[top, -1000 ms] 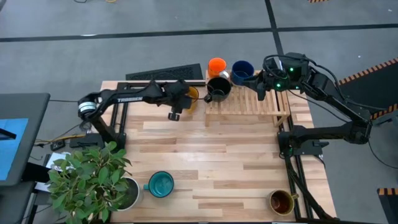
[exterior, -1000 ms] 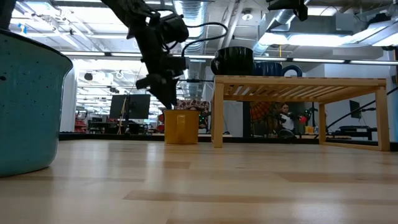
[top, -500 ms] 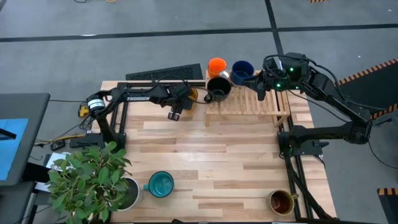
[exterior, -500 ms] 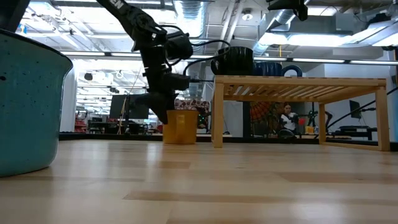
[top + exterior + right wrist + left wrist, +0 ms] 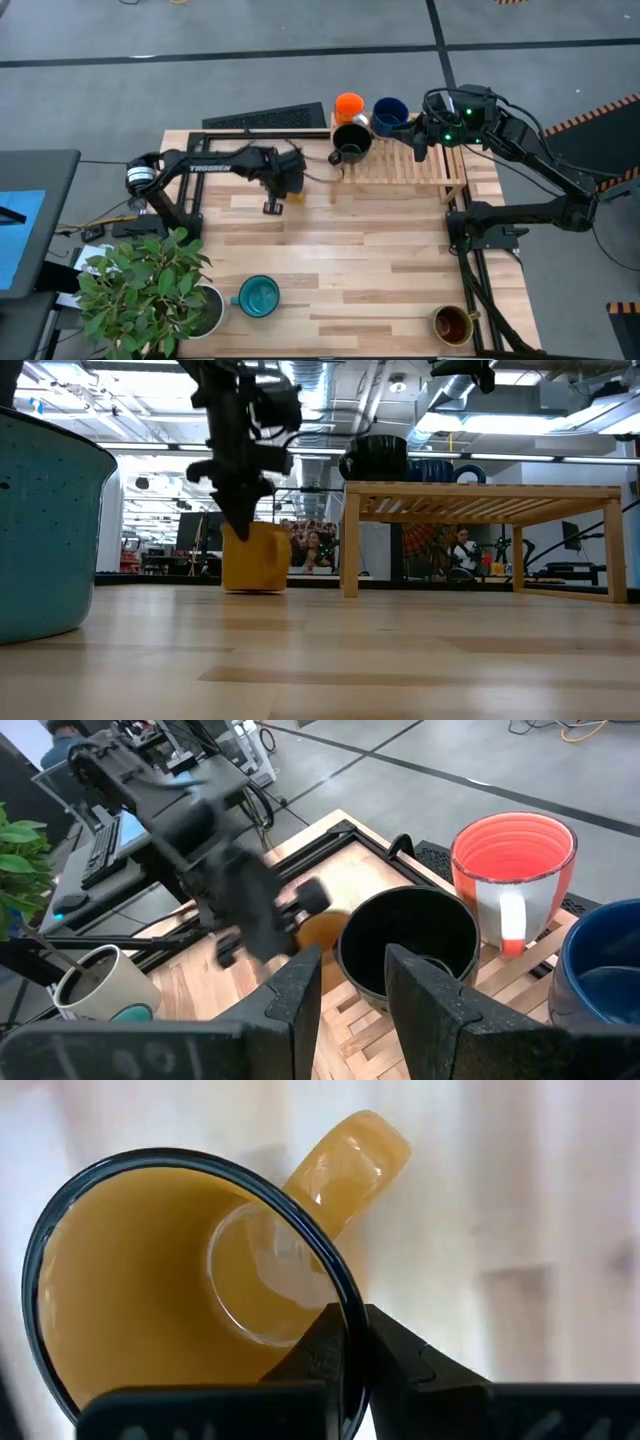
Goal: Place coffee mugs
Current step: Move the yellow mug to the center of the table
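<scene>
My left gripper is going to let go of the yellow mug on the bare tabletop [image 5: 362, 230] in front of the wooden rack.
My left gripper [image 5: 288, 182] is shut on the yellow mug [image 5: 253, 557], which stands left of the wooden rack [image 5: 400, 165]; in the high view the gripper hides most of the mug. The black mug [image 5: 351, 140], orange mug [image 5: 348, 104] and dark blue mug [image 5: 389, 114] stand on the rack's far left end. A teal mug [image 5: 259, 296] and an olive-brown mug [image 5: 452, 323] sit near the front edge. My right gripper [image 5: 355, 980] hovers open above the rack, beside the dark blue mug, with nothing between its fingers. My left gripper pinches the yellow mug's rim [image 5: 345, 1295], one finger inside the cup and one outside, on the side next to the handle [image 5: 350, 1155]. The fingers come from above, pointing down. The mug hangs about upright; whether its base touches the table, I cannot tell.
A leafy plant in a white pot [image 5: 150, 290] fills the front left corner. A dark keyboard-like slab [image 5: 265, 118] lies at the far edge. The middle of the wooden tabletop [image 5: 350, 240] is bare.
My left gripper came down over the yellow mug, shut on its rim and carried it toward the table's near edge and a little left, away from the rack. My right gripper kept still.
</scene>
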You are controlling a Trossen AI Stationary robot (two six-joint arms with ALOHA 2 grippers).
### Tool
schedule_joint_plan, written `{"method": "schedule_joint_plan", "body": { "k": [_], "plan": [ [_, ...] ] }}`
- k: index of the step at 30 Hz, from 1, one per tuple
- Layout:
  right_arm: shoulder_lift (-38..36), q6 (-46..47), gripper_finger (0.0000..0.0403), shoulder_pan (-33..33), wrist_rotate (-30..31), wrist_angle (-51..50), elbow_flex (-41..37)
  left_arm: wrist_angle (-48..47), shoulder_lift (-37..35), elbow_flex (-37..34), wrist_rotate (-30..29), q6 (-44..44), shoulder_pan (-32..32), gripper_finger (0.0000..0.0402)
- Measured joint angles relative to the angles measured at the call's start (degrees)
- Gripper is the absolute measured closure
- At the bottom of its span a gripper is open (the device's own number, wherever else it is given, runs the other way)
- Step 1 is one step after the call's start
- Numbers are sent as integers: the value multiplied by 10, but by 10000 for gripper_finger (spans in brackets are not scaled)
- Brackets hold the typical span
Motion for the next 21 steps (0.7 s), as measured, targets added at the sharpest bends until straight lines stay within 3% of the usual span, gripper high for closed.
{"method": "schedule_joint_plan", "body": {
  "k": [10,16,21],
  "plan": [
    [0,0,262,0,0,0,0,65,7,0,-32,-149,-204,399],
    [0,0,262,0,0,1,0,176,17,-1,5,-236,-241,401],
    [0,0,262,0,0,2,0,231,40,1,0,-229,-248,401]
  ]
}}
